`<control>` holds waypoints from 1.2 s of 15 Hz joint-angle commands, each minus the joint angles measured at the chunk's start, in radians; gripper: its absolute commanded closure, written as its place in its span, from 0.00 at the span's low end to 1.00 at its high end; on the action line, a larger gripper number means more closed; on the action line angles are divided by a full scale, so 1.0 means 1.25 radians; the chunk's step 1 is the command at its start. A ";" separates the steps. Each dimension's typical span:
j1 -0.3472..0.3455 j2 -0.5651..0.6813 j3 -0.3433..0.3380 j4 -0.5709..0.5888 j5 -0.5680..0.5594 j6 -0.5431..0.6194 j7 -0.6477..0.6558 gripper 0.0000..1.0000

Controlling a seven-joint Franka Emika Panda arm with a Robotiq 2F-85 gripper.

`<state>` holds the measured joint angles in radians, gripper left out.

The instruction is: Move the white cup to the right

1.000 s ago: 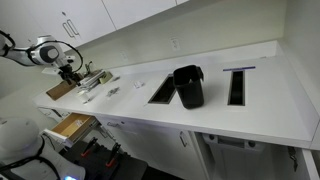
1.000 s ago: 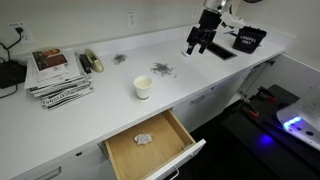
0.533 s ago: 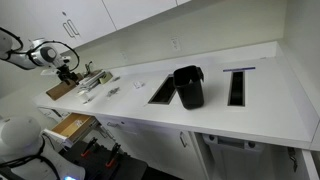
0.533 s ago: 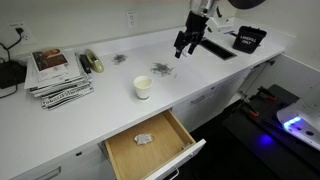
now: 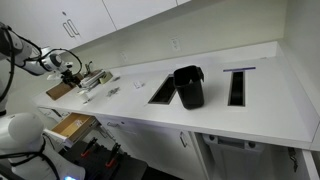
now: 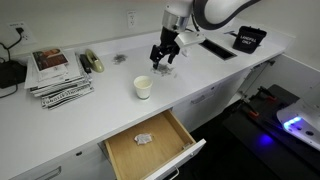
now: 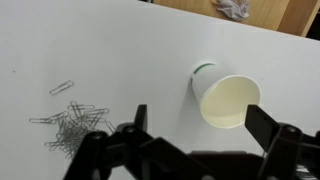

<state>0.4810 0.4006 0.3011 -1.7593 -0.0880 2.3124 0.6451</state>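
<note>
My gripper is going to close on the rim (image 5: 87, 94) (image 7: 204, 106) of the white cup, at the side nearest the pile of paper clips.
The white cup (image 6: 143, 87) stands upright and empty on the white counter (image 6: 110, 110), near its front edge above an open drawer. In the wrist view the white cup (image 7: 226, 96) sits just beyond my fingertips, its cream inside showing. My gripper (image 6: 160, 57) is open and empty, hanging above the counter a little behind the cup and to its right. In the wrist view the gripper (image 7: 198, 122) has its two dark fingers spread wide, with the cup's rim in line between them. In an exterior view the gripper (image 5: 70, 73) is small at the far left; the cup is visible there.
A pile of paper clips (image 7: 72, 122) lies on the counter near the cup and shows too in an exterior view (image 6: 163, 68). The open wooden drawer (image 6: 150, 145) holds a crumpled paper. Magazines (image 6: 58, 73) lie at the left, a black bin (image 5: 188, 86) between two counter openings.
My arm has moved a little left along the counter and come lower, to just behind the cup. The cup has not moved.
</note>
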 commanded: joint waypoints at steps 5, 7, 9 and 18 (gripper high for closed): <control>0.106 0.194 -0.089 0.224 -0.027 -0.034 0.064 0.00; 0.123 0.225 -0.107 0.257 -0.023 -0.041 0.067 0.00; 0.138 0.249 -0.123 0.282 -0.021 -0.053 0.071 0.00; 0.160 0.291 -0.148 0.336 -0.011 -0.109 0.077 0.66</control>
<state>0.6617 0.7474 0.1361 -1.3898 -0.1106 2.2279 0.7146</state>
